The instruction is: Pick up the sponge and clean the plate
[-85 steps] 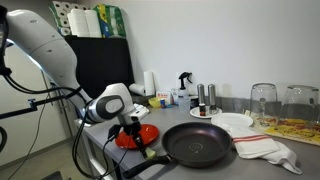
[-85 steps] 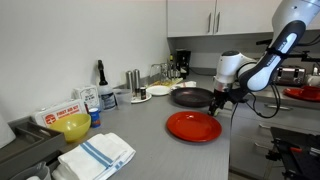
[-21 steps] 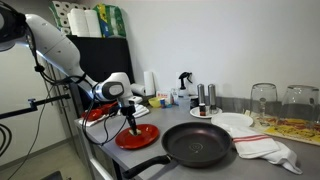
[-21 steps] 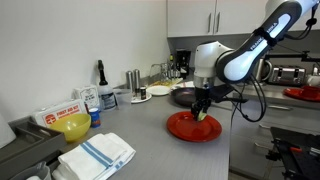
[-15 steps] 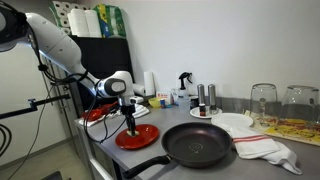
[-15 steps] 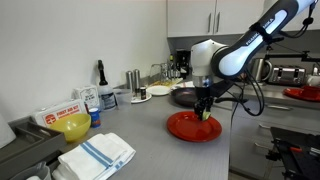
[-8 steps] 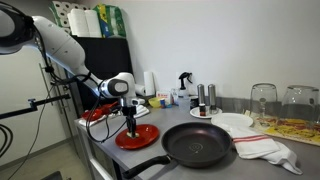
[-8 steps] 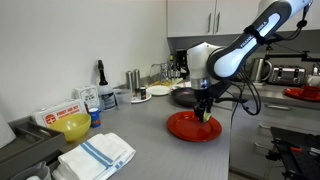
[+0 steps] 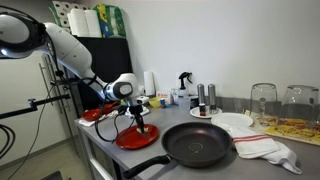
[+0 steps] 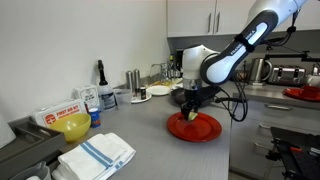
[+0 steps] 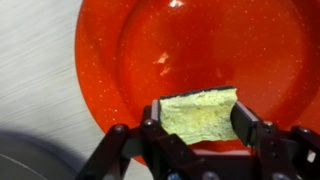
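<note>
The sponge, now held against the red plate's surface, will be let go by my gripper on the counter (image 9: 157,124) against the red plate's far rim, toward the wall.
The yellow sponge (image 11: 200,114) sits clamped between my two fingers in the wrist view, over the glossy red plate (image 11: 200,50), which fills most of that picture. In both exterior views my gripper (image 9: 139,127) (image 10: 190,113) points down onto the red plate (image 9: 128,140) (image 10: 205,130) near the counter's edge, with the sponge (image 10: 191,116) at its tip against the plate's surface. The gripper is shut on the sponge.
A black frying pan (image 9: 198,145) (image 10: 190,97) lies beside the plate. A white plate (image 9: 233,122), a striped towel (image 9: 265,148) (image 10: 96,156), glasses (image 9: 263,100), bottles (image 9: 204,98) and a yellow bowl (image 10: 72,127) stand around. A second red dish (image 9: 95,115) sits behind my arm.
My gripper has closed on the sponge and moved it over the red plate.
</note>
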